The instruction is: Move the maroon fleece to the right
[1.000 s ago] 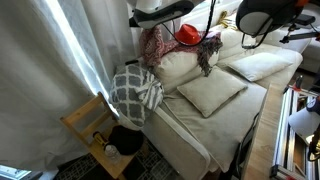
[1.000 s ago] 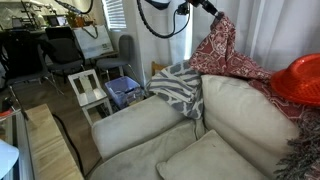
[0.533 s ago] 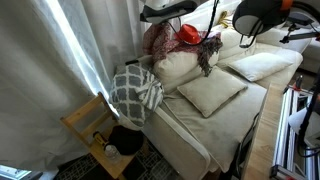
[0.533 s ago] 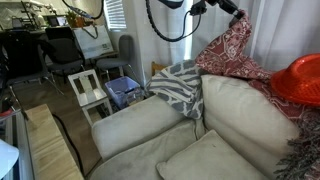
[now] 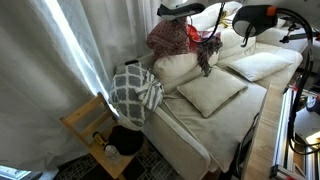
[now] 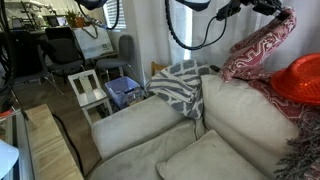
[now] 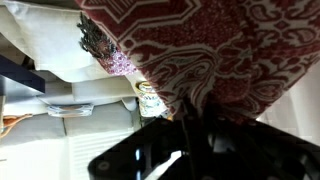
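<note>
Next, my gripper lets go of the maroon fleece over the sofa's back cushions [image 5: 186, 50], just in front of the red hat.
The maroon fleece [image 5: 170, 36] is a dark red patterned cloth that hangs over the sofa's back cushions, held up from above. In an exterior view it drapes down from the gripper [image 6: 287, 15] onto the cushion top [image 6: 262, 50]. My gripper [image 5: 190, 12] is shut on the fleece's upper edge. In the wrist view the fleece [image 7: 210, 50] fills most of the frame above the jaws [image 7: 195, 118].
A red hat [image 6: 303, 78] lies on the sofa back beside the fleece. A grey-white patterned blanket [image 5: 134, 90] hangs over the armrest. A loose cushion [image 5: 212, 92] lies on the seat. A wooden chair [image 5: 92, 125] stands by the curtain [image 5: 45, 70].
My gripper has carried the fleece along the sofa back toward the red hat; the cloth now hangs further from the grey blanket.
</note>
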### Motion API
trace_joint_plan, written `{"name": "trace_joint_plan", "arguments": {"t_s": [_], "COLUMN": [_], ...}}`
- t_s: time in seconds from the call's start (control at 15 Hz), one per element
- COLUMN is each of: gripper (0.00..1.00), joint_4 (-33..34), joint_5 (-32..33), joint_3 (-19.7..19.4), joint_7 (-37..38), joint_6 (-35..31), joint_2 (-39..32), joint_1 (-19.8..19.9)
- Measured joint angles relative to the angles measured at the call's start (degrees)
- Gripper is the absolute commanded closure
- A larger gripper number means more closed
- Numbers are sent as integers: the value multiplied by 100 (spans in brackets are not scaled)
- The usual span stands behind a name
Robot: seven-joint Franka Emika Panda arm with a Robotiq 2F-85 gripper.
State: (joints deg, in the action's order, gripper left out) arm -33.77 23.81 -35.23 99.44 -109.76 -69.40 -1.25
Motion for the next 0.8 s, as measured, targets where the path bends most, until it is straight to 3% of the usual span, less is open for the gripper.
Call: {"name": "trace_joint_plan", "arguments": {"t_s": [0.2,0.27,0.53,0.8], "gripper": [91,98,98,98], "joint_4": [2,2,4,68], "joint_5": [0,0,0,-235], "joint_3": [10,10,14,57], "joint_7": [0,0,36,-115], "joint_6": [0,0,55,655], "joint_2": [1,1,-3,-2], "joint_1": [-97,-112,-96,229]}}
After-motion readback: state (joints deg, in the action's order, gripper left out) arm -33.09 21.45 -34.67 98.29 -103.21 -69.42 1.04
